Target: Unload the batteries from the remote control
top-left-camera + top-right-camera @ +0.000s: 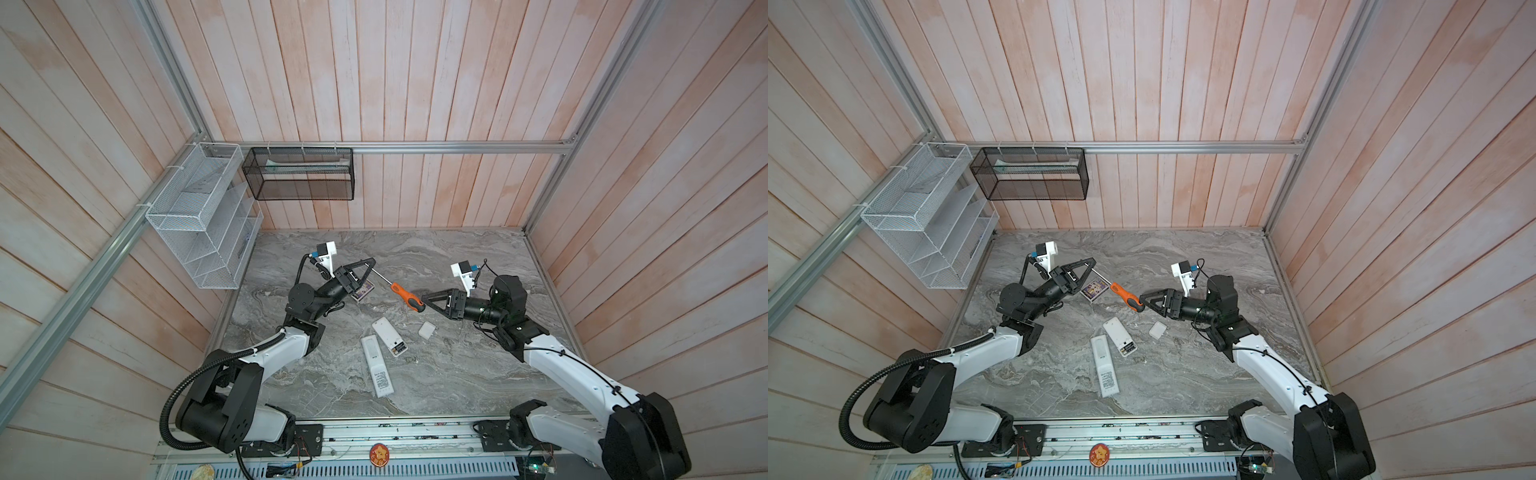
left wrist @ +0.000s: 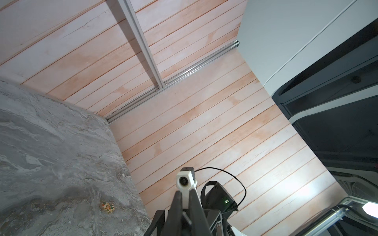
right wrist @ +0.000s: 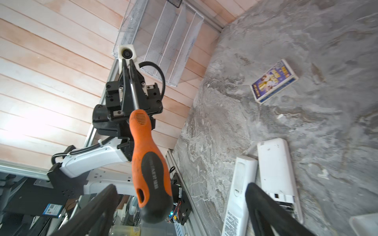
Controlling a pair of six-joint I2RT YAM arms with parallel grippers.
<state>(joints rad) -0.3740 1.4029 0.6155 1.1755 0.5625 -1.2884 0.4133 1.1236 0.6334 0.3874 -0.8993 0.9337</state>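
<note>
The robot's right gripper should close on the middle of the screwdriver's orange handle [image 1: 406, 296] [image 3: 149, 161], while its left gripper holds the metal rod.
Two white remote controls lie mid-table in both top views. The shorter remote [image 1: 386, 332] [image 1: 1116, 330] [image 3: 276, 169] has its back open, and dark batteries [image 1: 399, 348] [image 1: 1128, 348] sit in the compartment. The longer remote [image 1: 376, 368] [image 1: 1105, 365] lies beside it. My left gripper [image 1: 371, 263] [image 2: 185, 196] is shut on the metal shaft of an orange-handled screwdriver [image 1: 408, 297] [image 1: 1126, 296] [image 3: 147, 159], which hangs above the table. My right gripper [image 1: 424, 300] [image 3: 180, 204] stands open, its fingers on either side of the handle's end without touching it.
A small white cover plate [image 1: 427, 330] [image 1: 1158, 329] lies right of the remotes. A purple card box [image 1: 362, 289] [image 3: 274, 81] sits under the left gripper. A white wire rack [image 1: 199, 216] and a black mesh basket [image 1: 299, 174] hang on the walls.
</note>
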